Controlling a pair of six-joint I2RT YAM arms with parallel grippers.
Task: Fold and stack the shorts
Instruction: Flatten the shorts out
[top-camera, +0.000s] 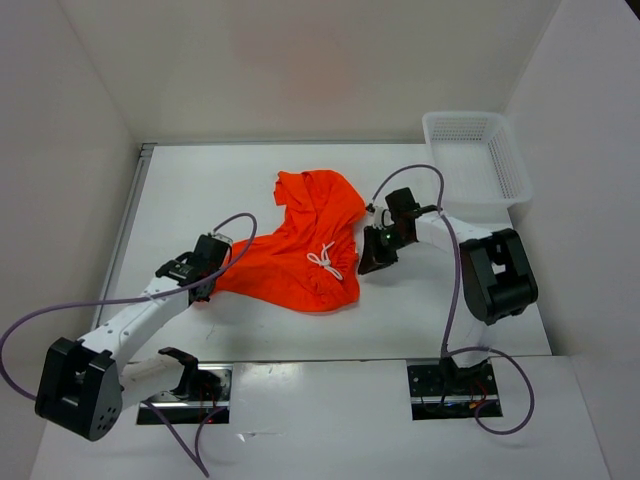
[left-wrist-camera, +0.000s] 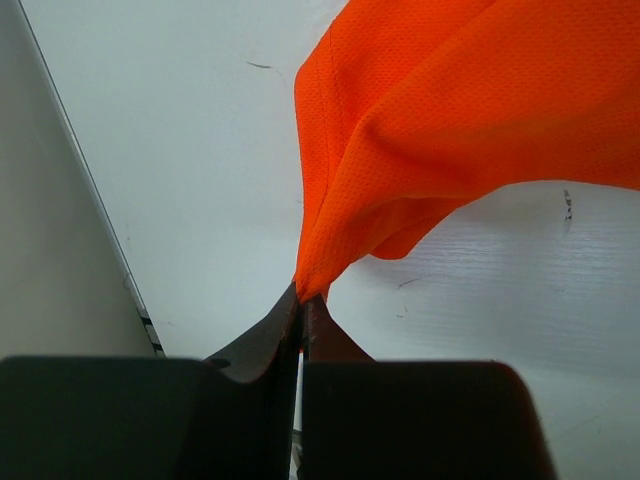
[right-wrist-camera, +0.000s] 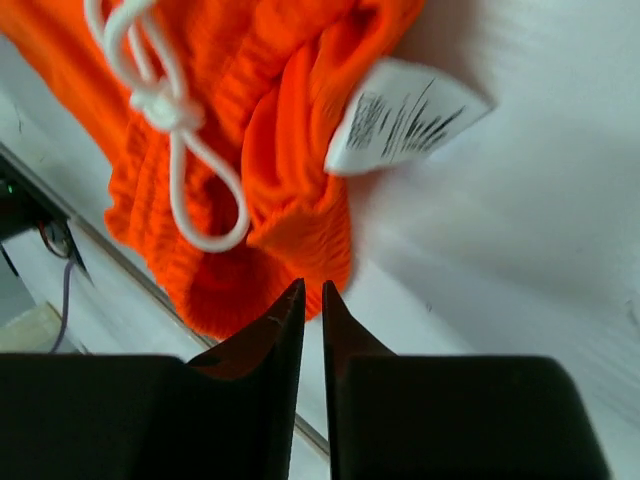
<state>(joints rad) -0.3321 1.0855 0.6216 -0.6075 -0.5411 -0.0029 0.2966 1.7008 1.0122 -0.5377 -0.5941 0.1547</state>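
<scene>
My right gripper needs to open its empty fingers beside the bunched waistband and take the waistband at the white drawstring (top-camera: 325, 259) before it lifts the shorts.
The orange shorts (top-camera: 310, 245) lie crumpled on the white table (top-camera: 190, 190), with the gathered waistband and white drawstring (top-camera: 325, 262) at the near right. My left gripper (top-camera: 220, 272) is shut on a left corner of the shorts; in the left wrist view the fabric (left-wrist-camera: 450, 110) rises from the pinched fingertips (left-wrist-camera: 303, 298) and hangs just off the table. My right gripper (top-camera: 368, 265) sits just right of the waistband. In the right wrist view its jaws (right-wrist-camera: 312, 290) are nearly together with nothing between them, beside the waistband (right-wrist-camera: 250, 120), drawstring (right-wrist-camera: 175, 130) and white label (right-wrist-camera: 400, 115).
A white mesh basket (top-camera: 520, 170) stands at the far right corner. White walls enclose the table at the left, back and right. The arm bases and purple cables (top-camera: 455, 300) are at the near edge.
</scene>
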